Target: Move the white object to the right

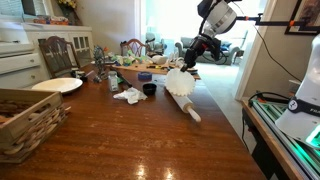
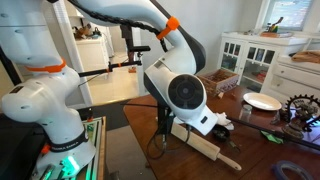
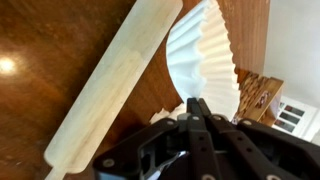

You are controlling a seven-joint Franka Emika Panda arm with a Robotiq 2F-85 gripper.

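Note:
The robot's gripper needs to release the white object, now hanging just above the wooden table, on the table [image 1: 185, 78] next to the far end of the rolling pin.
The white object is a fluted paper coffee filter [image 3: 205, 55]. My gripper [image 3: 197, 102] is shut on its edge, fingers pressed together. In an exterior view the filter [image 1: 179, 80] hangs from the gripper [image 1: 190, 62] just above the wooden table [image 1: 130, 140]. It is over the far end of a wooden rolling pin [image 1: 188, 103]. In the wrist view the rolling pin [image 3: 115, 80] lies right beside the filter. In the other exterior view the arm hides the gripper and filter; only the rolling pin [image 2: 215, 150] shows.
A crumpled white cloth [image 1: 130, 95] and a black cup [image 1: 149, 89] lie left of the filter. A white plate [image 1: 57, 86] and a wicker basket [image 1: 25, 120] are at the left. Clutter lines the table's far end. The table edge is to the right.

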